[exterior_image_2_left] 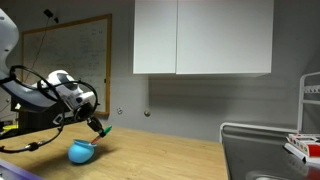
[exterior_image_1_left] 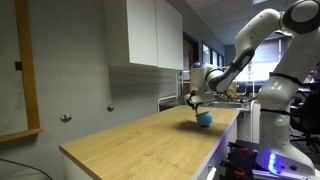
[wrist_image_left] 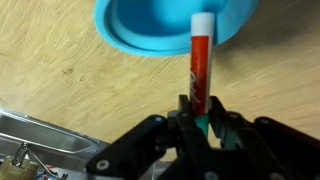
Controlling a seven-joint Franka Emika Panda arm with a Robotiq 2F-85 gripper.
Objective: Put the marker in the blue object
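Note:
My gripper should set the marker free inside the blue bowl (exterior_image_1_left: pixel 202 118) (wrist_image_left: pixel 178 16), so that the marker is left there leaning against the rim of the bowl.
The blue object (wrist_image_left: pixel 160 28) is a round bright blue bowl on the wooden countertop (wrist_image_left: pixel 60 80); it also shows in both exterior views (exterior_image_1_left: pixel 204 119) (exterior_image_2_left: pixel 81 151). My gripper (wrist_image_left: pixel 197 118) is shut on the marker (wrist_image_left: pixel 199 60), a thin red pen with a white tip and a teal end between the jaws. In the wrist view the marker's tip lies over the bowl's rim. In both exterior views the gripper (exterior_image_1_left: pixel 193 101) (exterior_image_2_left: pixel 100 130) hovers just above and beside the bowl, and the marker (exterior_image_2_left: pixel 103 130) shows as a small red pen with a teal end.
White wall cabinets (exterior_image_2_left: pixel 200 35) hang above the counter. A metal sink edge (wrist_image_left: pixel 30 135) lies next to the gripper in the wrist view. A dish rack (exterior_image_2_left: pixel 265 145) stands at the counter's far end. A whiteboard (exterior_image_2_left: pixel 75 60) hangs on the wall.

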